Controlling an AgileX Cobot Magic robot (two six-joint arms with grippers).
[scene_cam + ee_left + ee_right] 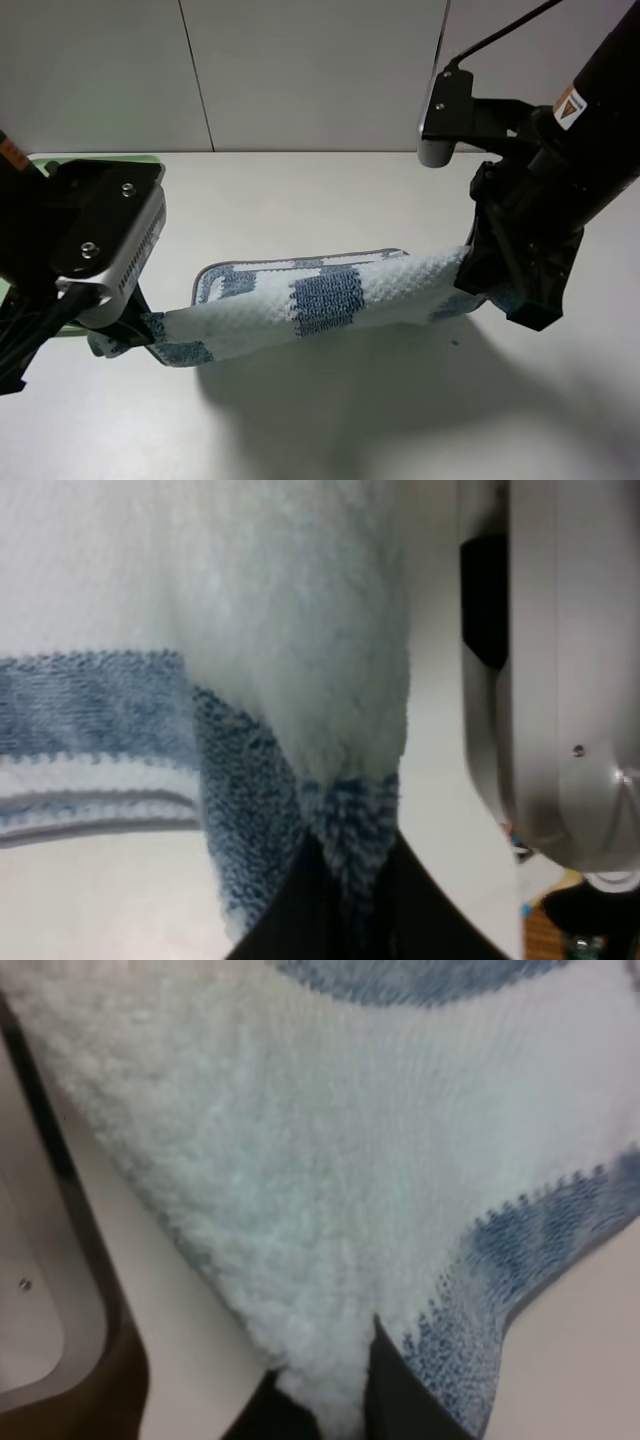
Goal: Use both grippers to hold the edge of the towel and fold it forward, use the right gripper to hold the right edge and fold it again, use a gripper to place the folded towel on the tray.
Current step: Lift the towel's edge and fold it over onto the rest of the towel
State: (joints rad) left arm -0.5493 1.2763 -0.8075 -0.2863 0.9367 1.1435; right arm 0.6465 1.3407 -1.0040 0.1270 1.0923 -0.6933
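Note:
Next, I release the towel's lifted edge from my left gripper, placing it just inside its grey-bound far corner (217,284) that is nearest to the tray.
The striped blue-grey and white towel (330,295) hangs stretched between both grippers, lifted off the table along its near side. Its far edge with grey binding (300,263) still rests on the table. My left gripper (128,335) is shut on the towel's left end; in the left wrist view its dark fingers (290,925) pinch the cloth (300,660). My right gripper (478,272) is shut on the right end; in the right wrist view its fingers (400,1395) clamp the towel (330,1160). The pale green tray (100,158) shows at the far left, mostly hidden behind the left arm.
The white table (380,410) carries the towel's shadow in front. A grey panelled wall (300,70) stands behind. The right arm's camera block (445,115) hangs above the table's far right. The left arm's silver-grey block (115,245) hangs over the tray's near side.

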